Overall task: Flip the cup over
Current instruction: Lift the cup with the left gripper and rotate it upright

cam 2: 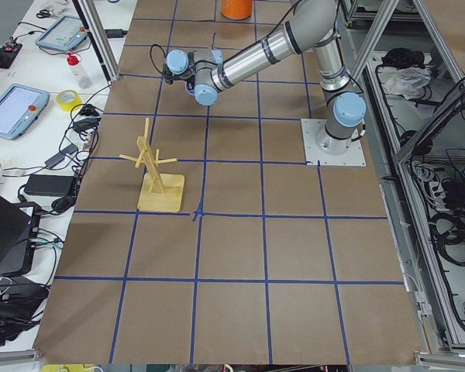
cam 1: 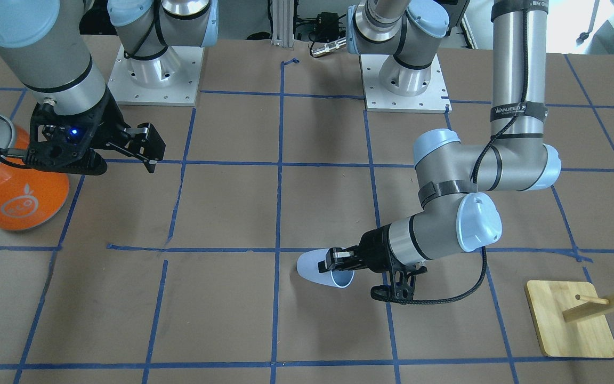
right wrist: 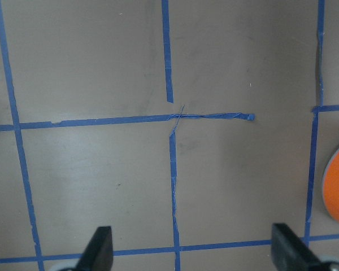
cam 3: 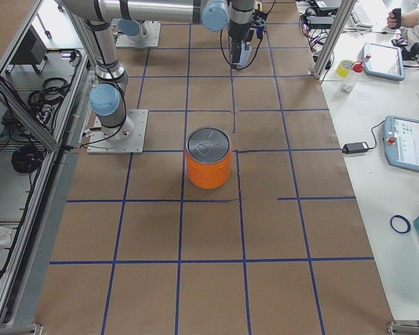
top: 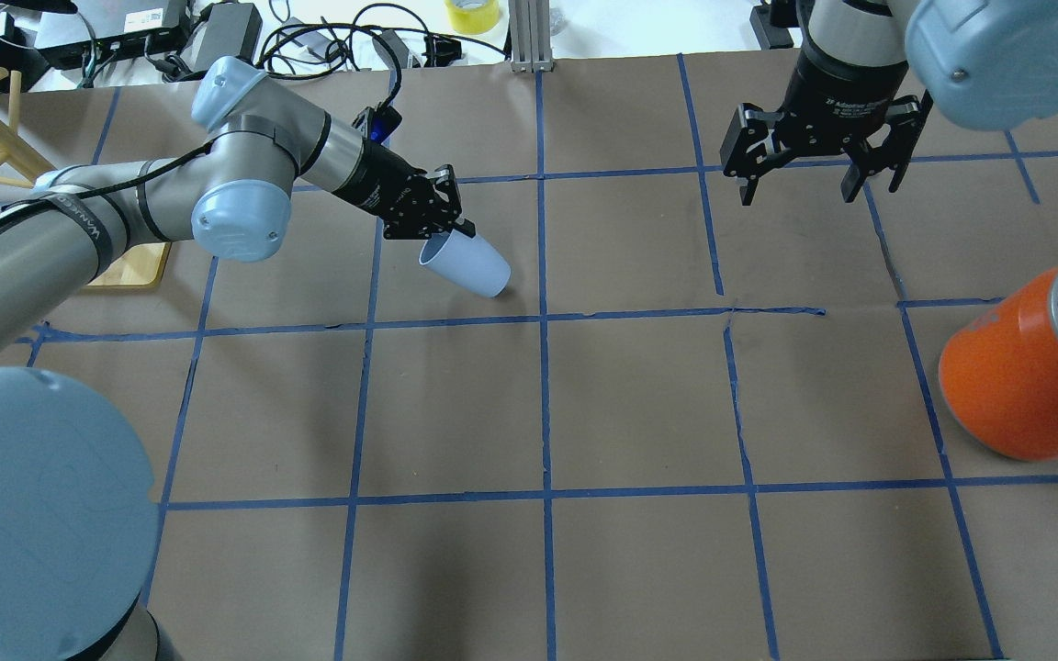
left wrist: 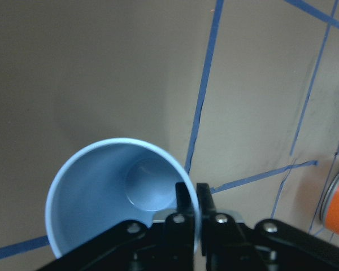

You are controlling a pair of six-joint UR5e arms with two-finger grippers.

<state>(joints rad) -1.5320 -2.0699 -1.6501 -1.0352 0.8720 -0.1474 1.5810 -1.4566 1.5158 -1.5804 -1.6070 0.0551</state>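
My left gripper should release the cup upright in the blue-taped square of table [cam 1: 455, 318] next to the wooden peg stand.
The pale lavender-blue cup [top: 472, 266] lies tilted on its side, low over the brown table, with its rim toward my left gripper and its base pointing away. It also shows in the front view [cam 1: 312, 268]. My left gripper [top: 444, 231] is shut on the cup's rim, one finger inside and one outside, as the left wrist view [left wrist: 193, 206] shows around the cup's open mouth [left wrist: 113, 197]. I cannot tell whether the cup touches the table. My right gripper [top: 815, 184] is open and empty, hanging above the table far from the cup; its two fingertips [right wrist: 101, 248] stand wide apart.
A large orange can [top: 1025, 367] with a silver top stands at the table's right side, near my right gripper [cam 1: 147, 149]. A wooden peg stand [cam 1: 573, 320] on a square base stands at the far left, behind my left arm.
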